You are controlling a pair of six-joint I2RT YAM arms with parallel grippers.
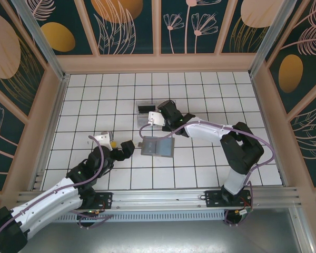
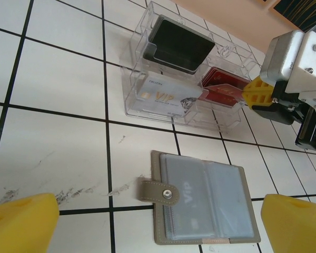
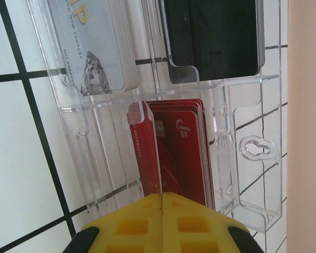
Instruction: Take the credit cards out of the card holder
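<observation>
Next, my right gripper releases the red credit card against the stack of red cards in the clear tray (image 1: pixel 160 116) (image 3: pixel 179 150).
The grey card holder (image 1: pixel 158 146) lies open on the tiles, its snap tab (image 2: pixel 158 191) pointing left. A pale VIP credit card (image 2: pixel 192 196) shows through the holder's (image 2: pixel 237 211) left clear sleeve. My left gripper (image 1: pixel 127 149) hovers just left of the holder, open, its yellow fingers (image 2: pixel 21 221) spread wide with nothing between them. My right gripper (image 1: pixel 160 114) is over the clear tray, shut (image 3: pixel 162 196) on a red credit card (image 3: pixel 145 153) held edge-on. That card stands in the tray's compartment beside a stack of red cards (image 3: pixel 184 147).
The clear plastic tray (image 2: pixel 134 63) sits behind the holder, with black cards (image 2: pixel 179 45), white VIP cards (image 2: pixel 166 95) and red cards (image 2: pixel 221 89) in separate compartments. Patterned walls enclose the tiled floor (image 1: pixel 95 95) on three sides. The arm bases stand on a rail along the near edge.
</observation>
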